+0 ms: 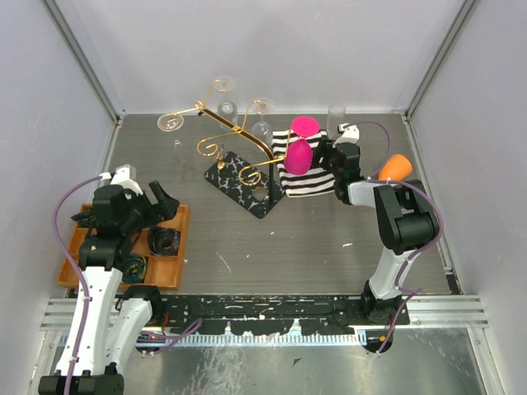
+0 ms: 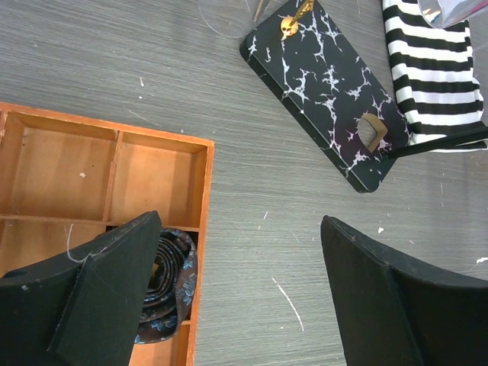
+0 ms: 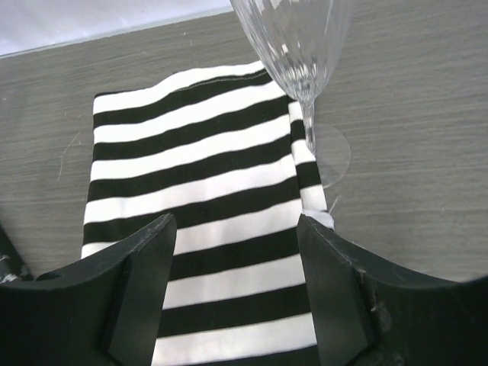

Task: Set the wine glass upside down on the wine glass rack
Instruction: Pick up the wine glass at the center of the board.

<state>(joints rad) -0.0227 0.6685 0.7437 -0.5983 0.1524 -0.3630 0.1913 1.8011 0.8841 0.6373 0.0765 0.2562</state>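
Note:
The bottom of the ribbed bowl [image 1: 333, 135] [image 3: 303, 82] of the clear wine glass, just above the wine glass's stem, is the next place my right gripper needs to close on.
A clear wine glass [image 3: 299, 46] with a ribbed bowl stands upright on the table, its foot [image 3: 333, 156] touching the right edge of a black-and-white striped cloth [image 3: 191, 175]; it also shows faintly at the back right [image 1: 336, 115]. My right gripper [image 3: 236, 267] hovers open over the cloth, a short way before the glass, with nothing between its fingers [image 1: 324, 153]. The wine glass rack [image 1: 235, 132], gold wire on a black marbled base [image 2: 328, 91], stands left of the cloth, and clear glasses hang from it. My left gripper [image 2: 236, 290] is open and empty, raised at the left [image 1: 161, 202].
An orange wooden tray [image 1: 82, 247] with compartments sits at the near left and holds rolled dark ties [image 2: 169, 278]. A pink wine glass hangs from the rack above the cloth next to my right gripper. An orange object [image 1: 395, 164] lies by the right arm. Grey walls enclose the table.

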